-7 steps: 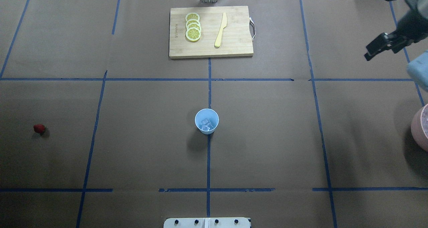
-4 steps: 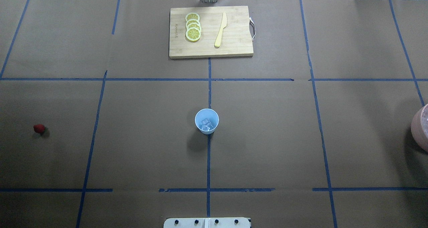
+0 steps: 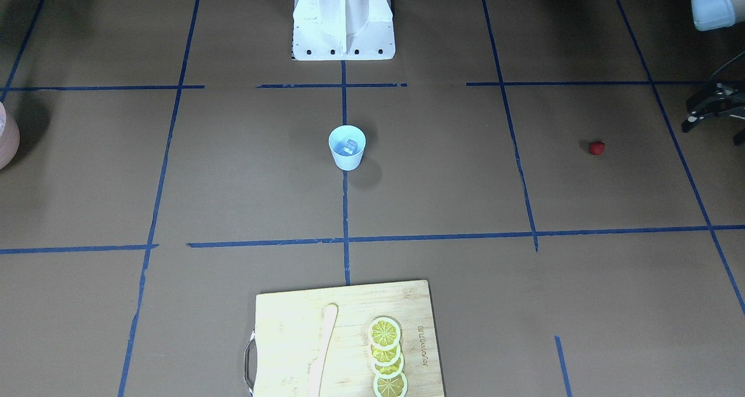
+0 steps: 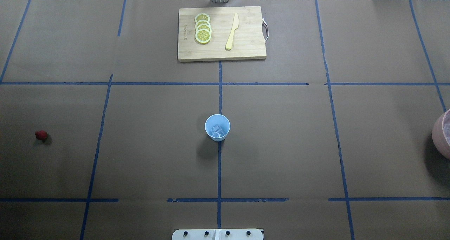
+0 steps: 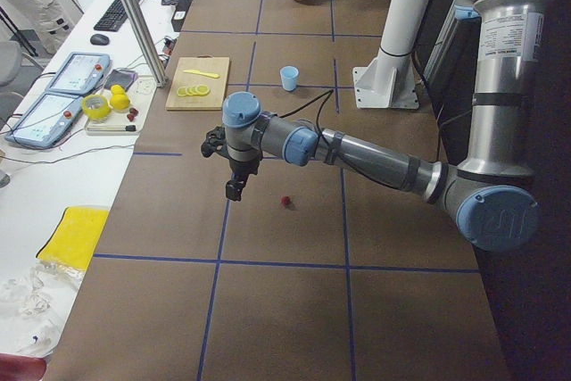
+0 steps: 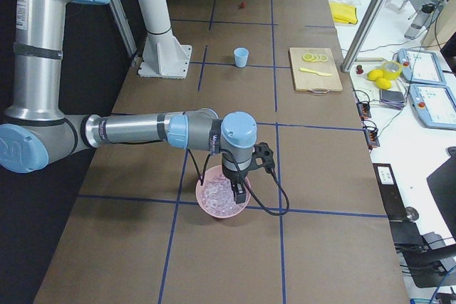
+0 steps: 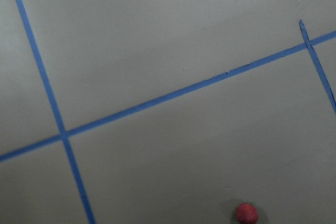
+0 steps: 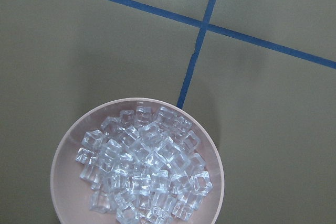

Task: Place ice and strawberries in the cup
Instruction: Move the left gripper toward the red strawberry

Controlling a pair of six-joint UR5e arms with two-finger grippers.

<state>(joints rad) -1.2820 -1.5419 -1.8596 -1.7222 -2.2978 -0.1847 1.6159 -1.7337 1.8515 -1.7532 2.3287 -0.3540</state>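
Note:
I need to next lower my left gripper to the middle of the tiny red strawberry (image 3: 596, 148) (image 7: 246, 213) lying alone on the table and close it there.
The light-blue cup (image 4: 217, 127) stands at the table's middle with a few ice cubes (image 4: 217, 131) inside; it also shows in the front view (image 3: 347, 146). The tiny red strawberry (image 4: 41, 135) lies alone on the paper far to its left. It shows at the bottom of the left wrist view (image 7: 246, 213). My left gripper (image 3: 698, 114) hovers beside the strawberry (image 3: 596, 147) and looks open and empty. My right gripper (image 6: 239, 189) hangs over the pink bowl (image 8: 60, 166) full of ice cubes (image 8: 144, 174). I cannot tell whether it is open or shut.
A wooden cutting board (image 4: 246, 43) with lemon slices (image 4: 203, 28) and a yellow knife (image 4: 232, 31) lies at the far middle. The robot's white base (image 3: 343, 18) stands behind the cup. The pink bowl (image 4: 442, 134) sits at the right edge.
My right gripper and arm, seen at the overhead view's upper right a second ago, have left that view. The cup, ice and strawberry have not moved.

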